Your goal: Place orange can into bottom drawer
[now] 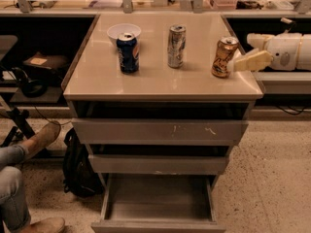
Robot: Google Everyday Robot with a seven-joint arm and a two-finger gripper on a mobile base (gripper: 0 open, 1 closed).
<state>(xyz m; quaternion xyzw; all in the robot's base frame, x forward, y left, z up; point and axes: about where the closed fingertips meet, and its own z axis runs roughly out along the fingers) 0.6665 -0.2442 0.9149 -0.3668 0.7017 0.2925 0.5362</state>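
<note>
My gripper should grip the lower half of the orange can (221, 66), so that the can's top stays free above the fingers.
The orange can (224, 57) stands upright near the right edge of the cabinet top (160, 81). My gripper (250, 61) reaches in from the right at the can's height, and its pale tip is right beside the can's right side, touching or nearly so. The bottom drawer (158, 225) is pulled open below, and its tray shows nothing inside. The middle drawer (158, 164) and the scratched upper drawer (158, 131) are only slightly out.
A dark blue can (128, 52) and a silver-grey can (176, 45) stand on the top, with a white bowl (124, 31) behind the blue one. A person's legs (19, 178) and a black backpack (77, 169) are on the floor at the left.
</note>
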